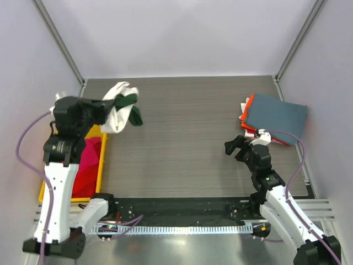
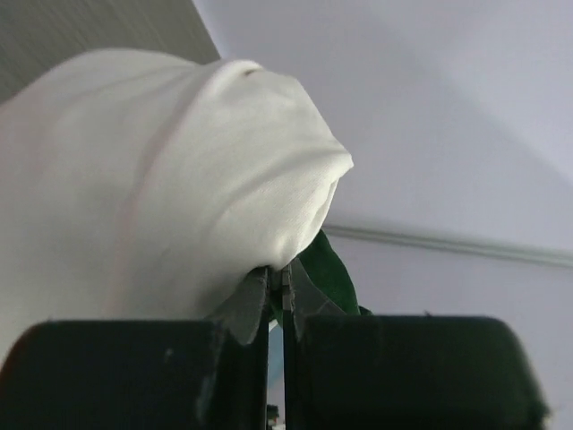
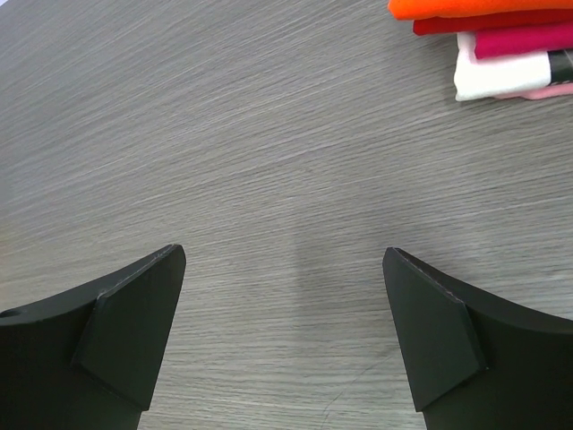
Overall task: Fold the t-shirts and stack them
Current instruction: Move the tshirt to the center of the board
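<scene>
My right gripper needs to take hold next of the dark green part (image 1: 135, 116) of the cream-white t-shirt, the same shirt that my left gripper is holding.
My left gripper (image 1: 107, 106) is shut on the cream-white t-shirt with dark green sleeves (image 1: 122, 107) and holds it bunched in the air at the table's far left. In the left wrist view the cloth (image 2: 161, 179) drapes over the closed fingers (image 2: 242, 305), with a green part (image 2: 327, 273) behind. A stack of folded t-shirts (image 1: 273, 118) lies at the far right, slate-blue on top, orange and red below; its edge shows in the right wrist view (image 3: 501, 36). My right gripper (image 1: 236, 150) is open and empty above bare table, left of the stack.
A yellow bin (image 1: 102, 144) at the left edge holds a red/magenta shirt (image 1: 88, 163). The grey wood-grain table (image 1: 187, 138) is bounded by white walls and metal frame posts.
</scene>
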Robot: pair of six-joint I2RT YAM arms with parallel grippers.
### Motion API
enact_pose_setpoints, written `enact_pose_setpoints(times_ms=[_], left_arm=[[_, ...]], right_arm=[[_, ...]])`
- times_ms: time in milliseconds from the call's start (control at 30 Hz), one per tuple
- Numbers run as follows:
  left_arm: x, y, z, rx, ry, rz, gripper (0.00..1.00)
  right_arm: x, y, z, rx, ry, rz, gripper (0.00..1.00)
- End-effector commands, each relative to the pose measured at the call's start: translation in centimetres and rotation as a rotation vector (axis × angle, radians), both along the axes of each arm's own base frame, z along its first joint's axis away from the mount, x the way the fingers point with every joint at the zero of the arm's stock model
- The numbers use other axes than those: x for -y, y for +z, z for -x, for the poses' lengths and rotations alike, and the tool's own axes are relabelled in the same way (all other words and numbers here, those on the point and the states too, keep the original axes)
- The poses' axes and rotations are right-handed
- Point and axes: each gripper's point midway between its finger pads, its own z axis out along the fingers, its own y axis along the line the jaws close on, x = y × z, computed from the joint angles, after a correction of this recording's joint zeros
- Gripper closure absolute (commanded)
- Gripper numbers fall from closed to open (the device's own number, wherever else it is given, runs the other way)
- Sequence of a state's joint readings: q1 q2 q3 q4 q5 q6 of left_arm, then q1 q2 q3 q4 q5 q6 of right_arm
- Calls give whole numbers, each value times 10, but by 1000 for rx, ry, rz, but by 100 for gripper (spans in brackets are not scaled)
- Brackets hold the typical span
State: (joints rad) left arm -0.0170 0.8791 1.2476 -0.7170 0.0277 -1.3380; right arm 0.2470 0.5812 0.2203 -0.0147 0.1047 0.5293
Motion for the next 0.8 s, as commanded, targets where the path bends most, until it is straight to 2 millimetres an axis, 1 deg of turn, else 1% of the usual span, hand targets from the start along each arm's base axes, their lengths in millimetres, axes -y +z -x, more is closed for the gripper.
enact_pose_setpoints(times_ms=[0, 33, 100, 133, 200, 233, 300, 333, 367, 400, 433, 467, 500, 533, 567, 600, 633, 667, 700, 733, 767], left_arm=[[51, 98, -8, 270, -163, 33, 100], [75, 95, -16, 250, -232, 37, 100], [110, 106, -22, 272, -340, 71, 100], [145, 94, -28, 233, -431, 84, 100], [180, 89, -27, 228, -524, 69, 100], [208, 89, -14, 231, -600, 54, 100], [231, 74, -8, 219, -651, -9, 100], [243, 55, 2, 202, -707, -52, 100], [244, 45, 8, 196, -734, -73, 100], [245, 31, 14, 182, -769, -93, 95], [241, -13, 17, 130, -803, -189, 84], [231, -27, 29, 122, -817, -229, 64], [221, -54, 31, 78, -798, -287, 33], [207, -106, 42, -30, -806, -351, 29], [191, -133, 49, -92, -798, -422, 26], [179, -143, 58, -99, -793, -446, 23], [167, -178, 68, -170, -792, -493, 23], [159, -191, 73, -189, -798, -525, 21], [152, -194, 78, -185, -792, -539, 20], [145, -207, 81, -209, -790, -565, 20], [144, -209, 83, -203, -802, -580, 20]], right_arm=[[-4, 19, -8, 61, 5, -21, 2], [-4, 19, -8, 63, 4, -22, 2], [-3, 19, -8, 63, 1, -22, 2], [-3, 19, -8, 63, 0, -24, 2], [-3, 19, -8, 60, 1, -22, 2], [-3, 19, -8, 60, -1, -22, 2], [-3, 18, -8, 57, -3, -22, 2], [-3, 18, -8, 57, -3, -20, 2], [-3, 19, -8, 58, -2, -22, 2], [-2, 19, -8, 60, -5, -22, 2], [-2, 19, -8, 62, -7, -21, 2], [-1, 19, -8, 62, -13, -20, 2], [-1, 20, -8, 63, -10, -23, 2], [-2, 19, -8, 60, -7, -21, 2], [-1, 19, -8, 60, -10, -21, 2], [-2, 19, -8, 59, -8, -20, 2], [-2, 19, -8, 57, -8, -20, 2], [-3, 19, -8, 59, -3, -20, 3], [-3, 18, -9, 56, -3, -20, 5], [-3, 18, -9, 54, 1, -20, 7], [-5, 16, -9, 46, 8, -17, 10]])
